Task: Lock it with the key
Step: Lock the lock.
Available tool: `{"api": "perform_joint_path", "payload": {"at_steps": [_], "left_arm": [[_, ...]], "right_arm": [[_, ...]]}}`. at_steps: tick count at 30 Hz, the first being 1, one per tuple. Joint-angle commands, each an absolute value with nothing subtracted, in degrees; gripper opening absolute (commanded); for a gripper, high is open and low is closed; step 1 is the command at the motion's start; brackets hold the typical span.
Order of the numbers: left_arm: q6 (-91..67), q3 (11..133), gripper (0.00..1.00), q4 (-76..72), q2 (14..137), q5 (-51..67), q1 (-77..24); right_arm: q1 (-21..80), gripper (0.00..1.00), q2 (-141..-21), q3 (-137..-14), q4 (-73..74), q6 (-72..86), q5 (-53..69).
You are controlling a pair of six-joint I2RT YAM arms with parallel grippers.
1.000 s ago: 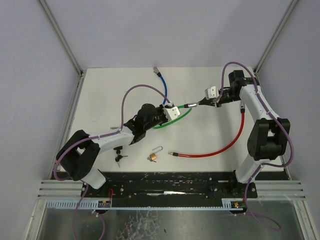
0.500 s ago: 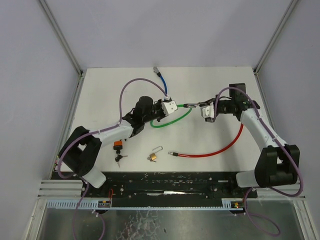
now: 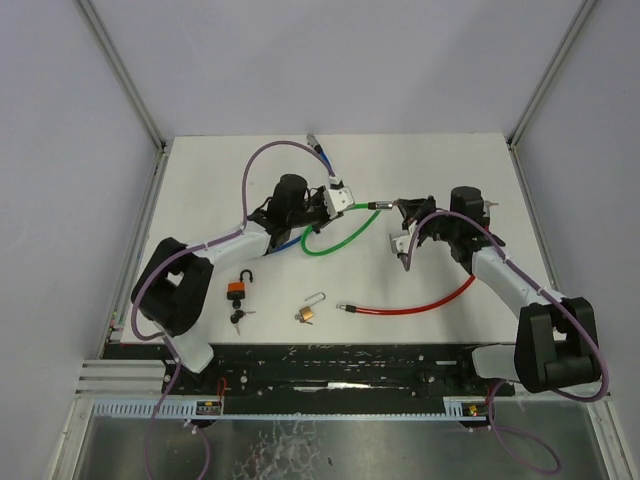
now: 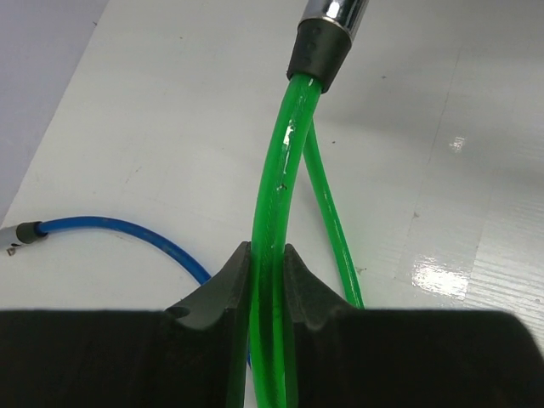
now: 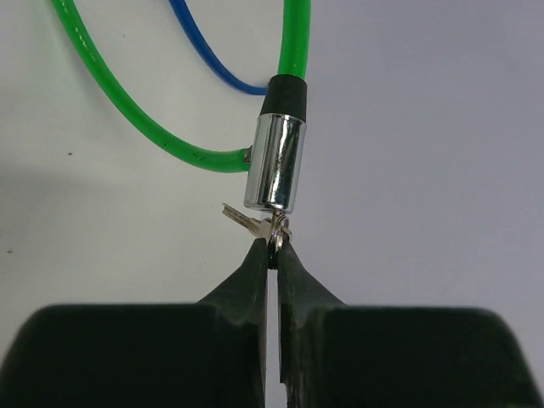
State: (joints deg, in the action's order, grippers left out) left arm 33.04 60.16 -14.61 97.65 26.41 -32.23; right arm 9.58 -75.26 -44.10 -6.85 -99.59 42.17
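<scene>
My left gripper should set the green cable down and release it on the white table's back half (image 3: 394,196), in between the blue cable and the red cable.
The lock is a green cable (image 3: 345,238) with a chrome cylinder end (image 3: 378,207). My left gripper (image 3: 335,197) is shut on the green cable (image 4: 276,187) just behind the black collar and chrome end (image 4: 333,13); its fingertips (image 4: 267,255) pinch the cable. My right gripper (image 3: 400,208) faces it from the right. In the right wrist view its jaws (image 5: 272,251) are shut on the key (image 5: 274,234), which sits at the mouth of the chrome cylinder (image 5: 274,161). A second key (image 5: 242,219) hangs off to the left on the ring.
A blue cable (image 3: 325,160) runs behind the left arm. A red cable (image 3: 420,300) curves at the front right. An orange padlock (image 3: 239,287), black keys (image 3: 238,317) and a small brass padlock (image 3: 307,313) lie near the front edge.
The left gripper has carried the cable end farther back. The right arm has swung its elbow toward the near side, and its jaws have turned the key. The orange padlock is now uncovered.
</scene>
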Motion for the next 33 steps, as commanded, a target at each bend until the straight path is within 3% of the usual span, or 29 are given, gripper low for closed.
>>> {"api": "perform_joint_path", "payload": {"at_steps": [1, 11, 16, 25, 33], "left_arm": [[32.19, 61.65, 0.00, -5.49, 101.50, 31.90, -31.57], [32.28, 61.25, 0.00, -6.63, 101.49, 31.80, -31.11], [32.26, 61.32, 0.00, -6.36, 101.14, 32.47, -30.29], [31.56, 62.82, 0.00, -4.58, 101.49, 34.77, -28.91], [31.21, 62.79, 0.00, -5.06, 101.70, 34.03, -28.92]], "right_arm": [[12.26, 0.00, -73.79, -38.64, -24.34, -107.14, 37.98], [12.83, 0.00, -72.50, -42.56, -17.71, -95.53, 38.67], [12.58, 0.00, -75.09, -57.87, 6.81, -90.01, 41.41], [12.40, 0.00, -80.54, -69.04, 22.51, -88.42, 43.34], [12.41, 0.00, -79.51, -63.89, 16.65, -89.58, 39.25]]}}
